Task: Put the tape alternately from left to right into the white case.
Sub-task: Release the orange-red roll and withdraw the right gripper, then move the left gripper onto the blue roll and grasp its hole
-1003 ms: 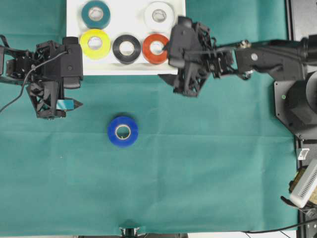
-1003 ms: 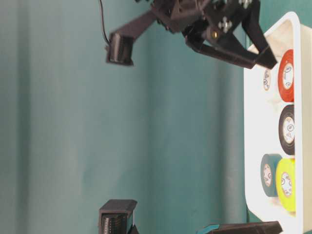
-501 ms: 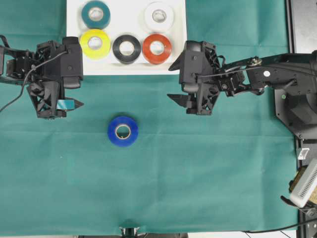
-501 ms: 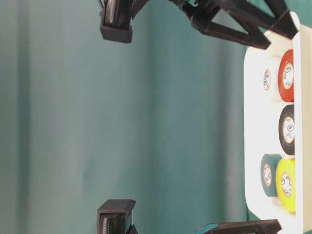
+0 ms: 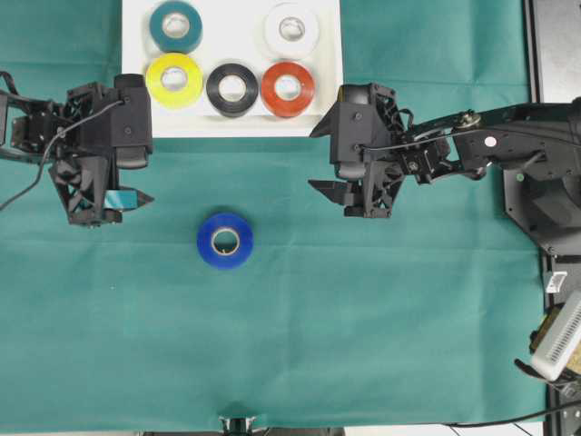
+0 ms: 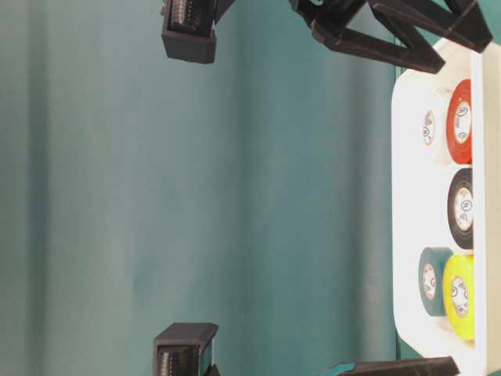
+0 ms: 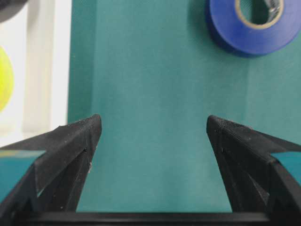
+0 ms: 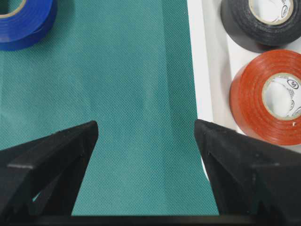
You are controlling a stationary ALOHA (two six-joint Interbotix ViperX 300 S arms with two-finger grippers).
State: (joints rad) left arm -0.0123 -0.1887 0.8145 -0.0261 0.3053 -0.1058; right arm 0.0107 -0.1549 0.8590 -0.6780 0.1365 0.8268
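Observation:
The robot's left gripper will close on the blue tape roll's ring (image 5: 211,224) (image 7: 223,26), on the side facing the yellow tape roll, with one finger inside its hole.
The white case (image 5: 254,123) lies at the top with the teal (image 5: 175,25), white (image 5: 290,29), yellow (image 5: 173,80), black (image 5: 231,89) and red-orange (image 5: 287,88) tape rolls flat inside it. A blue tape roll (image 5: 224,240) lies alone on the green cloth below. My left gripper (image 5: 143,159) hovers open left of the blue roll (image 7: 251,23), its fingertips pointing right, nothing between them (image 7: 154,125). My right gripper (image 5: 310,160) stands open just off the case's front right corner, empty (image 8: 146,127), with the red-orange roll (image 8: 268,96) beside its finger.
Green cloth (image 5: 363,318) covers the table. The right arm's black base (image 5: 545,182) and a white device (image 5: 558,341) stand at the right edge. A camera mount (image 5: 238,422) sits at the front edge. The case rim (image 6: 403,235) rises slightly above the cloth.
My right gripper has pulled away from the red-orange roll, off the case and down onto the cloth side. The left gripper has barely shifted. The rolls stay put.

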